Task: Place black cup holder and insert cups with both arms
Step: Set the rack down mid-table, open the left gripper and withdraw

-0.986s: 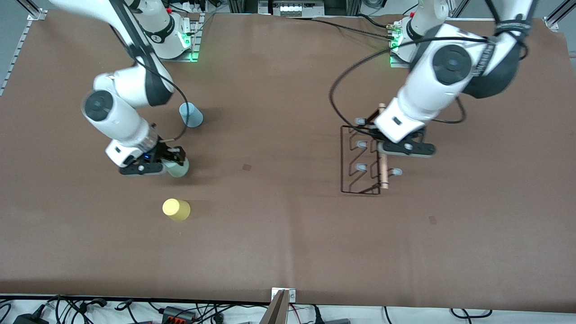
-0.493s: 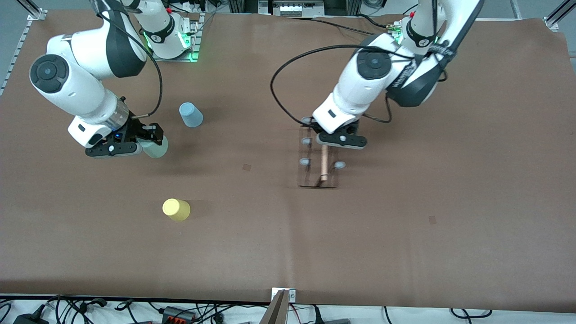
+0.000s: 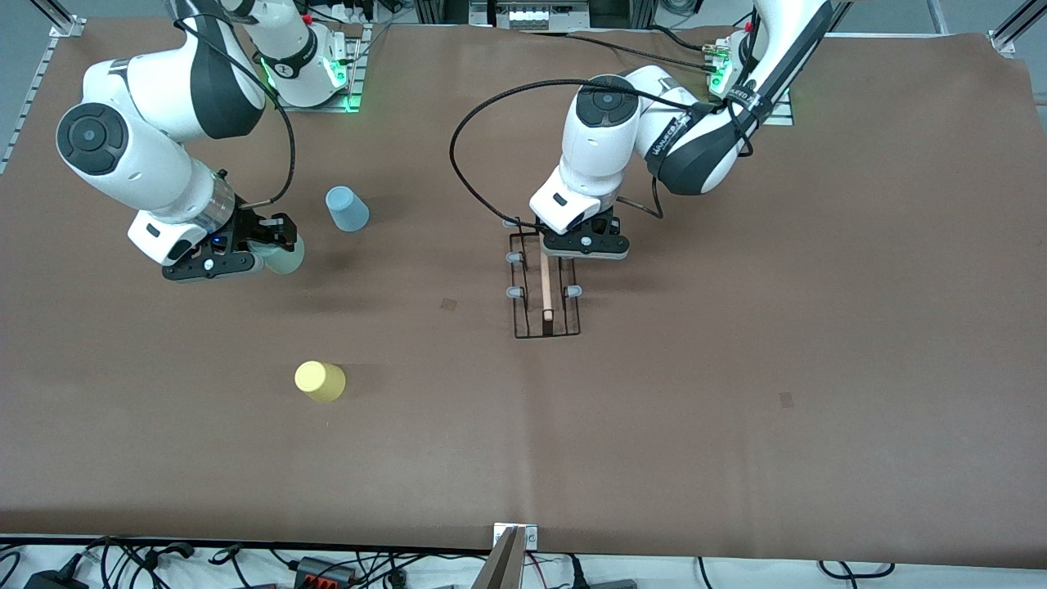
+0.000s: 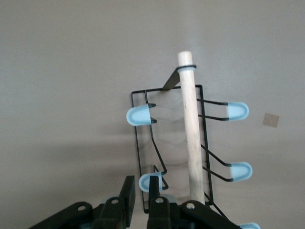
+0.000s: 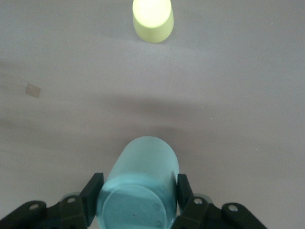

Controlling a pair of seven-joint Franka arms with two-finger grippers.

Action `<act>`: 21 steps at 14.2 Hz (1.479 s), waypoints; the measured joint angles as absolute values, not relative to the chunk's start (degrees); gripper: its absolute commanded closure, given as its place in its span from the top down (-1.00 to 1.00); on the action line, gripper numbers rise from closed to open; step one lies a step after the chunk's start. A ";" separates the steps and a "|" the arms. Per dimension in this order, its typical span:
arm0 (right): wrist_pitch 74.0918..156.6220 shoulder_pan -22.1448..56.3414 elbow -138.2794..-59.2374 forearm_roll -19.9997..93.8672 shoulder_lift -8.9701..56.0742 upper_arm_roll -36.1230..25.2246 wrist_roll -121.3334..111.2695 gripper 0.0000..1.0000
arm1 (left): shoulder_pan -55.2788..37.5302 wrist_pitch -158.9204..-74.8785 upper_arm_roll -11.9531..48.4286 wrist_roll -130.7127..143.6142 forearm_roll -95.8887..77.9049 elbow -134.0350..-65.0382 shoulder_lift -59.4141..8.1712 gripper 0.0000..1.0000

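I need to let go of the pale green cup with my right gripper on the holder's peg [image 3: 514,234] that is closest to the light blue cup.
The black cup holder [image 3: 545,298] stands upright near the middle of the table, its wooden rod [image 3: 545,286] on top. My left gripper [image 3: 566,250] is shut on the rack's wire at the end toward the robot bases. In the left wrist view the holder [image 4: 193,138] shows pale-tipped pegs [image 4: 139,115] on both sides, with my left gripper [image 4: 141,193] on a thin wire. My right gripper [image 3: 274,255] is shut on the pale green cup [image 3: 286,257] and holds it upside down above the table; the cup [image 5: 143,176] fills the right gripper [image 5: 138,191]. The light blue cup [image 3: 347,209] and the yellow cup [image 3: 320,381] stand upside down on the table.
The yellow cup [image 5: 152,20] shows far ahead in the right wrist view. Small tape squares [image 3: 448,303] [image 3: 786,399] lie flat on the brown table cover. A metal bracket [image 3: 514,541] and cables sit at the front edge.
My left arm has carried the cup holder toward the right arm's end, to the table's middle. My right gripper has lifted the green cup off the table.
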State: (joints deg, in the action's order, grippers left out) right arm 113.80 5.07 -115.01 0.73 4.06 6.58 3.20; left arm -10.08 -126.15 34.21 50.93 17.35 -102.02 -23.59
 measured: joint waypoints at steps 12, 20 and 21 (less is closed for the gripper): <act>119.89 20.17 -111.50 9.72 3.91 17.77 51.01 -0.98 | 9.09 -107.34 33.66 20.36 18.09 -93.41 -17.39 1.00; 129.46 26.82 -109.92 2.35 12.62 20.70 66.95 -0.98 | 22.59 -93.94 33.68 2.99 15.91 -84.84 -17.10 1.00; 130.33 26.91 -109.88 2.06 13.05 20.71 66.94 -0.98 | 24.21 -93.29 33.69 1.86 13.58 -84.04 -17.07 1.00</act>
State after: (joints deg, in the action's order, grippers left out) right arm 130.33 26.91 -109.88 2.06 13.05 20.71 66.94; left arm 24.21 -93.29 33.69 1.86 13.58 -84.04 -17.07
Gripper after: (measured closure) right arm 0.330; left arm 0.000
